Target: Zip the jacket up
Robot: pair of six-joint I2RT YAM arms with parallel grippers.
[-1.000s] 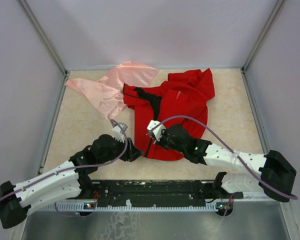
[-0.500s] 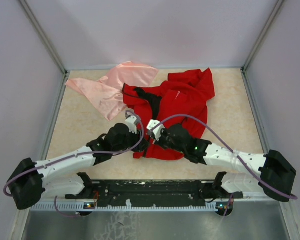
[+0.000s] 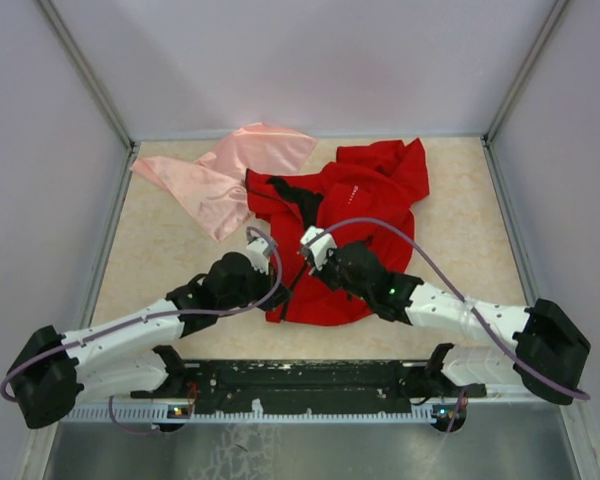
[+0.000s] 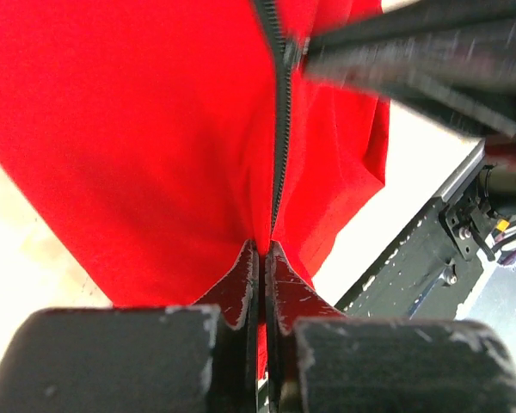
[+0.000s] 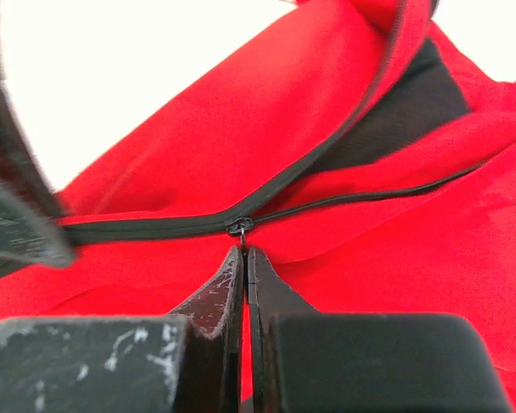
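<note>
The jacket is held by my left gripper near its bottom hem, a little below the slider, so that gripper should keep its hold while my right gripper pulls the slider farther from the hem, and only then take the joined zipper (image 3: 299, 273) beside the slider.
The red jacket (image 3: 370, 190) lies crumpled on the table's right half, its black zipper (image 4: 281, 129) joined over the lower part and split open above. My left gripper (image 3: 280, 292) is shut on the jacket's bottom hem (image 4: 241, 232), right at the foot of the zipper. A little farther up, my right gripper (image 3: 305, 270) is shut on the pull tab of the zipper slider (image 5: 239, 226). Beyond the slider the two zipper halves spread apart around the black lining (image 5: 413, 103). The two grippers stand close together, tip towards tip.
A pale pink shiny cloth (image 3: 230, 170) lies at the back left, touching the jacket's collar. Grey walls close in the table on three sides. A black rail (image 3: 310, 380) runs along the near edge in front of the hem.
My left arm swung in from the left to the jacket's bottom hem and its jaws closed on it. The right gripper stayed shut on the slider and crept slightly up the zipper.
</note>
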